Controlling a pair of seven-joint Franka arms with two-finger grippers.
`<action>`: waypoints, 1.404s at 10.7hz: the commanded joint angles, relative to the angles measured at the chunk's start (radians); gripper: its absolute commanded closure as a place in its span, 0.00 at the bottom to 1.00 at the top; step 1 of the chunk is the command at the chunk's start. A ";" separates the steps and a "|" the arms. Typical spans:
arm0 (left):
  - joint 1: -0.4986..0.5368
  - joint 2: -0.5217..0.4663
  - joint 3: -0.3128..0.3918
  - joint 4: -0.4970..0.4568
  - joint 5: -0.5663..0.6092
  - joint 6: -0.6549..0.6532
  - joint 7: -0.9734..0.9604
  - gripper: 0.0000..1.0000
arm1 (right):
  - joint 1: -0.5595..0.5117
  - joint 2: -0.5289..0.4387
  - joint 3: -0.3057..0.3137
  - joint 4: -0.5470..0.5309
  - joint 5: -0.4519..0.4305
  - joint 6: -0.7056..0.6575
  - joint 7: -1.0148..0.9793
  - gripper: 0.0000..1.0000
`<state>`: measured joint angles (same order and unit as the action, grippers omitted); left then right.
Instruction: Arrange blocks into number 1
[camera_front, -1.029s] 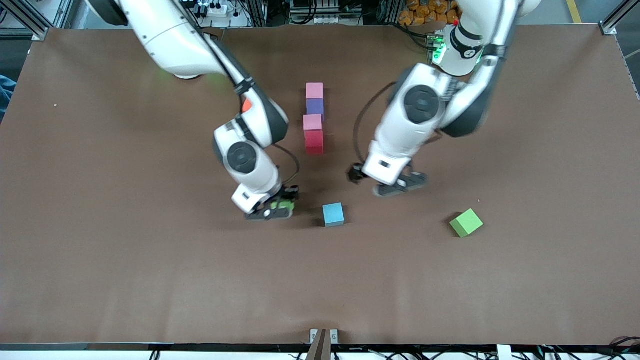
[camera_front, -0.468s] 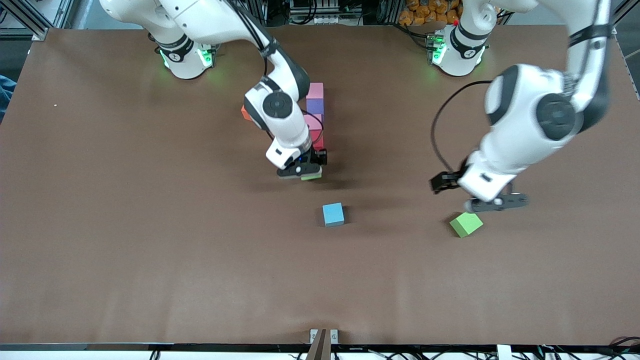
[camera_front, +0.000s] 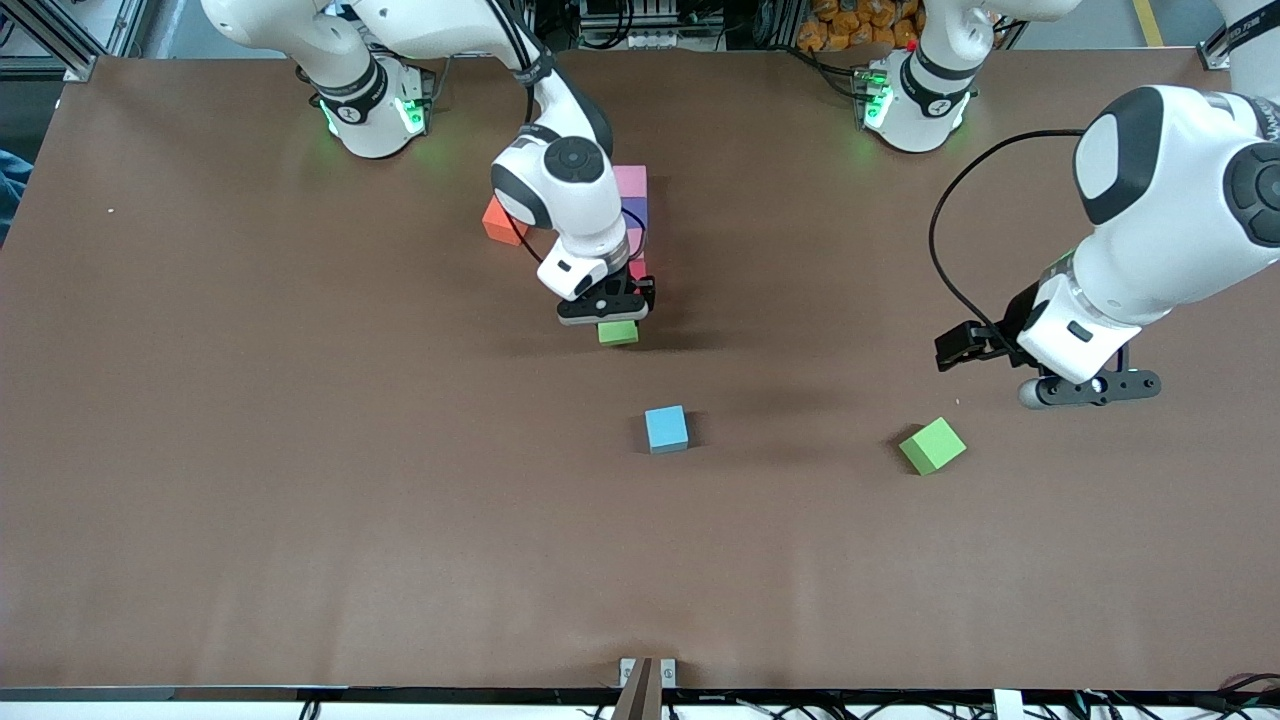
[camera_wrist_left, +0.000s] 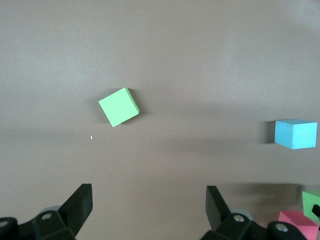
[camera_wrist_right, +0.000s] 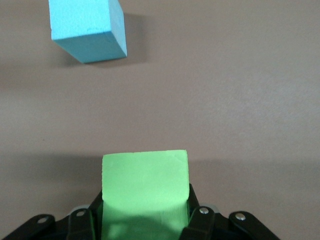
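Note:
I need to set the green block, now held low at the column's far end from my base, against the red block at that end (camera_front: 631, 317) with my right gripper.
My right gripper (camera_front: 606, 318) is shut on a green block (camera_front: 618, 333), held low at the near end of a column of blocks: pink (camera_front: 632, 179), purple (camera_front: 638, 212), pink, then red (camera_front: 638, 268); the second pink one is partly hidden by the arm. In the right wrist view the green block (camera_wrist_right: 145, 180) fills the jaws. An orange block (camera_front: 496, 220) lies beside the column toward the right arm's end. A light blue block (camera_front: 666, 428) sits nearer the camera. My left gripper (camera_front: 1090, 388) hangs open, with a loose, turned green block (camera_front: 932, 446) lying near it.
The left wrist view shows the loose green block (camera_wrist_left: 119, 106) and the light blue block (camera_wrist_left: 295, 134) on bare brown table (camera_front: 300, 500). The right wrist view has the light blue block (camera_wrist_right: 87, 30) ahead of the held one.
My right gripper carried the green block from beside the light blue block up to the column's near end. My left arm swung away toward its own end of the table, passing the loose green block.

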<state>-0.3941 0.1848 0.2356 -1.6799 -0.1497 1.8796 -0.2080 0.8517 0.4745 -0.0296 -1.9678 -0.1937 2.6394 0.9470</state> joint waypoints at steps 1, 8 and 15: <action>0.020 -0.047 0.001 -0.017 0.021 -0.036 0.018 0.00 | 0.004 -0.011 -0.018 -0.028 -0.079 0.056 0.073 1.00; 0.080 -0.120 -0.001 -0.012 0.064 -0.120 0.019 0.00 | 0.010 0.053 -0.015 -0.032 -0.075 0.125 0.138 1.00; 0.112 -0.168 -0.010 0.006 0.125 -0.163 0.016 0.00 | 0.041 0.046 -0.009 -0.048 -0.072 0.122 0.176 1.00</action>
<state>-0.2958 0.0415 0.2364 -1.6785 -0.0590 1.7409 -0.2047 0.8816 0.5350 -0.0341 -1.9969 -0.2372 2.7539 1.0854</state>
